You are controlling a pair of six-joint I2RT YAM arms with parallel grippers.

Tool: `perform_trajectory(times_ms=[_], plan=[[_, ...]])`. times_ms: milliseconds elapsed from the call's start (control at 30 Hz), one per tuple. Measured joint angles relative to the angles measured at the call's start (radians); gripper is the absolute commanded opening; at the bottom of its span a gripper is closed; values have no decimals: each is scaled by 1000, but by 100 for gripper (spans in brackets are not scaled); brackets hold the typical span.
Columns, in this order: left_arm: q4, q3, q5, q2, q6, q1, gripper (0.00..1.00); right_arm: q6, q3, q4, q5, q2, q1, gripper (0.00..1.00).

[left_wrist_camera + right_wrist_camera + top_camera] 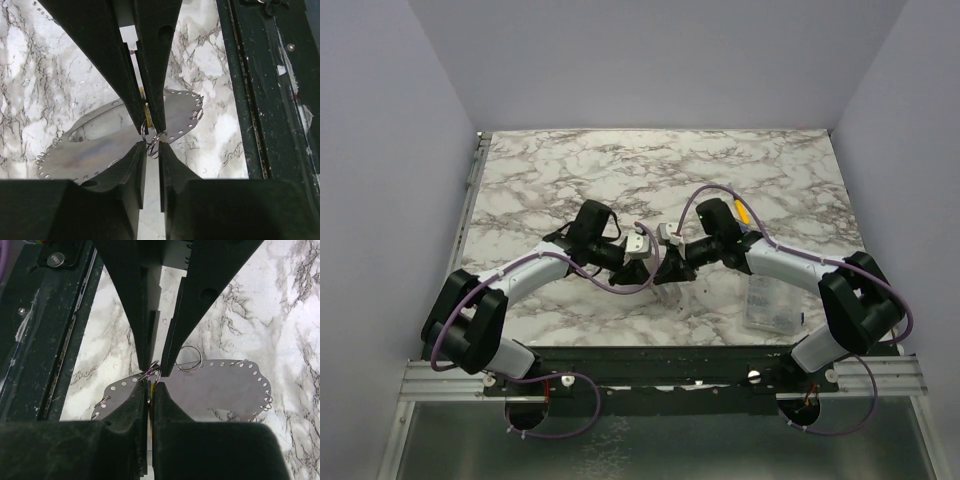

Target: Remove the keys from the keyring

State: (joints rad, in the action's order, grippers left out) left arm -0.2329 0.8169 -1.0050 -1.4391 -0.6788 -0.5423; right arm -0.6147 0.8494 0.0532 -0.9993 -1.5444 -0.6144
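Note:
The robot's right gripper should release the key on the bare marble table, well farther outward than where the grippers meet now.
The two grippers meet tip to tip at the table's middle front. My left gripper [655, 264] [152, 147] is shut on the keyring [153, 144], a small grey split ring pinched between its tips; the ring also shows in the right wrist view [155, 368]. My right gripper [671, 262] [151, 388] is shut on a key [150, 405] and its yellow tag, seen edge-on between its pads, still at the ring. The key's edge shows faintly in the left wrist view [144, 96]. Both hold this a little above a flat grey perforated plate [95, 147] [220, 387].
The plate carries more split rings along its holed rim, one by the grippers [190, 358], others at its ends [102, 402]. A clear plastic box [772, 300] lies in front of the right arm. A yellow-handled tool [745, 214] lies behind it. A dark rail [260, 100] [45, 340] runs along the table's front.

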Motion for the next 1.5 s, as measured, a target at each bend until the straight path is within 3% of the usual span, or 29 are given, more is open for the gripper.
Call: perform_trajectory(times_ms=[100,300,467,667,933,1267,1500], plan=[[0,0,3,0,4,0,2,1,0,2,-2,0,-2,1],[23,-2,-1,0,71,21,0,0,-7,0,-1,2,9,1],[175,-51,-29,21,262,82,0,-35,-10,-11,-1,3,31,1],[459,-159,-38,24,604,107,0,-67,-11,-6,-2,-10,26,1],[762,-219,-13,10,875,142,0,-83,-32,35,-3,-13,4,1],[868,-234,5,3,953,156,0,-45,-32,38,2,-10,10,1],[807,-207,50,-1,897,226,0,25,-32,14,3,7,112,1]])
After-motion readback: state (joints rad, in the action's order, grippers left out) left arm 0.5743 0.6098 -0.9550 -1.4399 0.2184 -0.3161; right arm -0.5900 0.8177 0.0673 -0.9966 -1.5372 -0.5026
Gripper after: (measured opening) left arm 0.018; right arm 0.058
